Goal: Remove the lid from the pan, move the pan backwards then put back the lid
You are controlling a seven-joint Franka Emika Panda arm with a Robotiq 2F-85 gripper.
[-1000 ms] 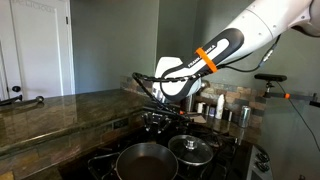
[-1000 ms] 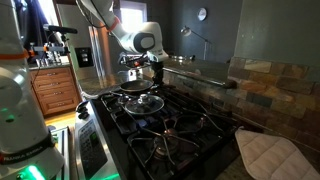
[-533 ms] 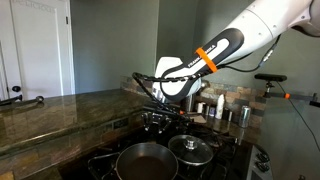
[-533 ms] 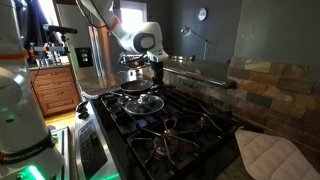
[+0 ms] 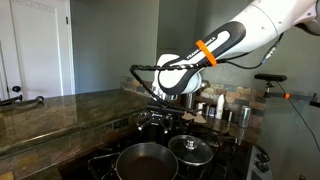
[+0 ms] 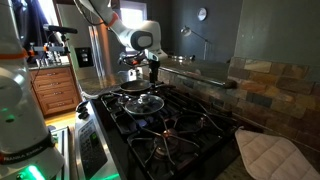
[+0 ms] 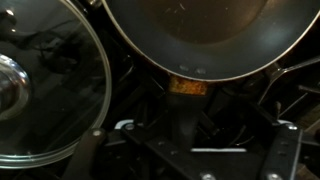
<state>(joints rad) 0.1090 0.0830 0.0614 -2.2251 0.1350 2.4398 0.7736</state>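
The pan's handle is too far below my open fingers, so I need to lower my gripper and close it around the handle below the orange label (image 7: 188, 87) before moving the pan backwards.
The pan (image 5: 145, 160) is a dark, round frying pan on a front burner; it fills the top of the wrist view (image 7: 205, 35). Its dark handle (image 7: 185, 115) has a rusty-looking metal neck and runs down between my jaws. The glass lid (image 5: 192, 150), with a metal rim and a knob, lies on the stove beside the pan (image 6: 133, 88), not on it. The lid also shows in the wrist view (image 7: 40, 85) and in an exterior view (image 6: 148, 103). My gripper (image 7: 190, 155) hangs over the handle end with its jaws wide apart and nothing clamped. Both exterior views show the gripper (image 5: 157, 117) (image 6: 153, 74) above the stove.
Black burner grates (image 6: 175, 130) cover the stove. Steel canisters (image 5: 221, 104) stand at the back by the stone backsplash (image 6: 270, 85). A granite counter (image 5: 60, 108) runs alongside. A quilted pot holder (image 6: 268, 155) lies near the stove's edge.
The arm's wrist has lifted a little above the stove. The pan and the lid have stayed where they were.
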